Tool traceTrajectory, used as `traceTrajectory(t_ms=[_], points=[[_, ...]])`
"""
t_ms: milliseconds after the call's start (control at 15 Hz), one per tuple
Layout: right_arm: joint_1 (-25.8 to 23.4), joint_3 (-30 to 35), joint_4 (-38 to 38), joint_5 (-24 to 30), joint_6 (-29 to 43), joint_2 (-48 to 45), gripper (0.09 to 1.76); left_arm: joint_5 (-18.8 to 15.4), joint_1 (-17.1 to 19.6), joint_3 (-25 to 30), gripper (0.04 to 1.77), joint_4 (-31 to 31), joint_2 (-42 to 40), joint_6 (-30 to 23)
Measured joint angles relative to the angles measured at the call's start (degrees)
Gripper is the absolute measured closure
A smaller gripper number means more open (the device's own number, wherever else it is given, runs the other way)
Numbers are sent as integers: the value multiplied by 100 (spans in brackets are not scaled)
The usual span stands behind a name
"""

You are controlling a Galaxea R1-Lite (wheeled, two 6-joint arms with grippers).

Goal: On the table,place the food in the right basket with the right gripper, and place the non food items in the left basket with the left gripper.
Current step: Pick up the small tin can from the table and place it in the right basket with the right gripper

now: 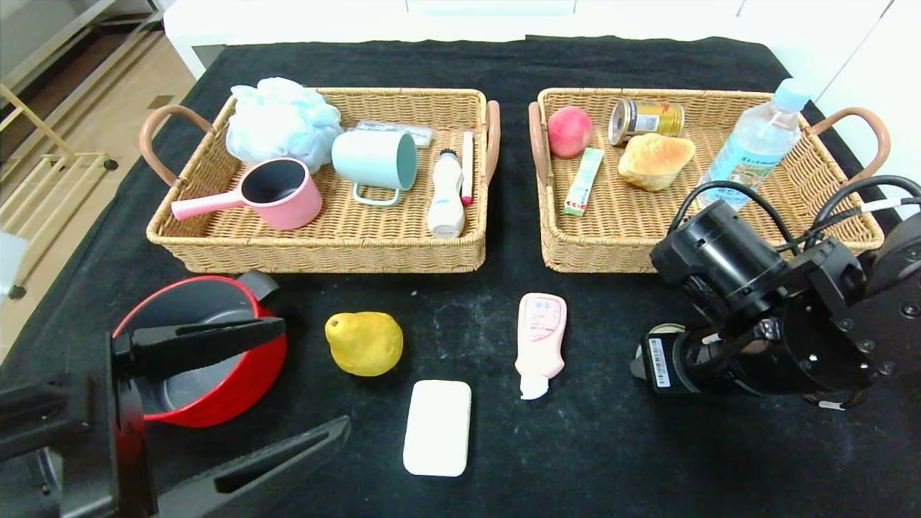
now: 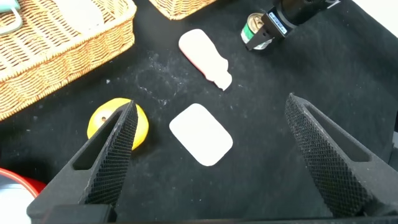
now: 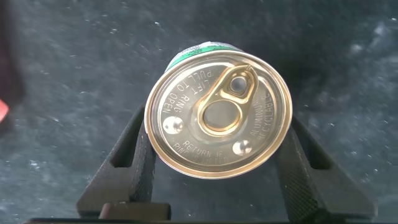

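The green drink can will go down from my right gripper into the basket [image 1: 628, 202] beside the green stick pack, closer to me than the bread.
My right gripper [image 1: 651, 360] is low over the table at the front right, its fingers closed on the sides of an upright green drink can [image 1: 668, 330]. The right wrist view shows the can's gold pull-tab lid [image 3: 219, 121] between the two fingers. My left gripper [image 1: 314, 378] is open and empty at the front left, above the white soap bar [image 2: 201, 134]. On the table lie a yellow pear [image 1: 363, 343], the soap bar [image 1: 437, 426], a pink tube [image 1: 540, 342] and a red pot [image 1: 201, 345]. The left basket [image 1: 316, 252] and right basket [image 1: 597, 255] stand behind.
The left basket holds a blue bath puff [image 1: 280, 119], a pink saucepan [image 1: 277, 191], a mint mug [image 1: 378, 162] and a white bottle [image 1: 446, 194]. The right basket holds a peach [image 1: 570, 131], a can [image 1: 646, 119], bread [image 1: 655, 162], a green stick pack [image 1: 584, 181] and a water bottle [image 1: 755, 140].
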Motion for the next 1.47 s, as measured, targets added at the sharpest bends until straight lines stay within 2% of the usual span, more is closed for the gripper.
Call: traceTrajectory(t_ms=[400, 733, 1067, 1467], points=[[50, -17, 6, 5, -39, -336, 71, -10, -9, 41, 9, 9, 30, 0], [38, -173, 6, 2, -369, -670, 71, -18, -13, 59, 9, 9, 49, 0], [-39, -898, 6, 5, -733, -695, 71, -18, -11, 46, 9, -5, 30, 0], [-179, -1871, -48, -4, -1080, -315, 71, -16, -9, 33, 9, -18, -4, 0]])
